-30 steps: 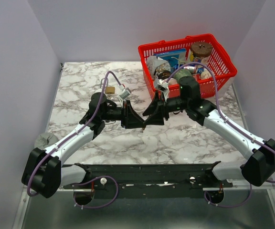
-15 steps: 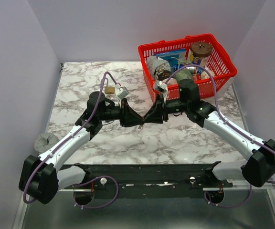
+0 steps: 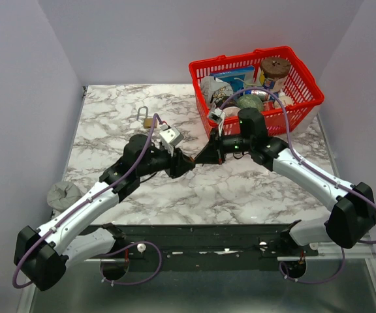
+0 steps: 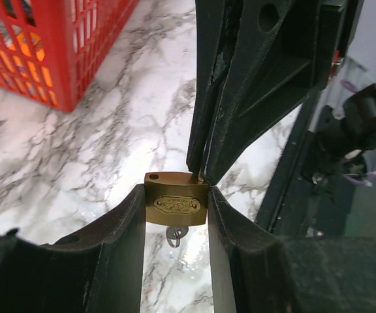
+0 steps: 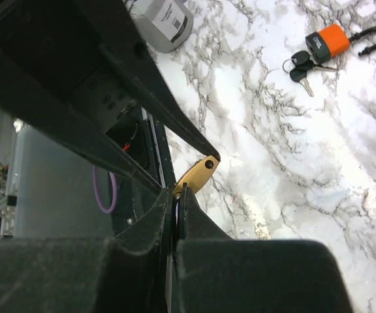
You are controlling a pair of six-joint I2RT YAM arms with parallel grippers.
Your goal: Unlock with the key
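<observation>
The robot's left gripper should release the brass padlock on the marble point(image 3: 145, 184) just in front of the orange padlock's black keys.
A brass padlock point(image 4: 176, 204) hangs above the table, and my left gripper point(image 4: 176, 195) is shut on its body from both sides. The key point(image 4: 173, 235) sticks out of its underside with a small ring. An empty shackle hole point(image 4: 153, 177) shows on top of the padlock. My right gripper point(image 5: 178, 189) comes in from the opposite side and is shut on a thin piece, apparently the shackle, at the padlock's top point(image 5: 200, 173). In the top view the two grippers meet tip to tip, left point(image 3: 185, 160) and right point(image 3: 200, 158), and hide the padlock.
A red basket point(image 3: 305, 104) full of items stands at the back right, close behind my right arm. Another padlock point(image 3: 147, 119) lies at the back left. An orange padlock point(image 5: 328, 40) with black keys point(image 5: 301, 65) lies on the marble. A grey roll point(image 3: 62, 193) sits at the left edge.
My right gripper's jaws have closed on the top of the padlock. The left arm has swung and turned its wrist, and the meeting point has shifted slightly back and left.
</observation>
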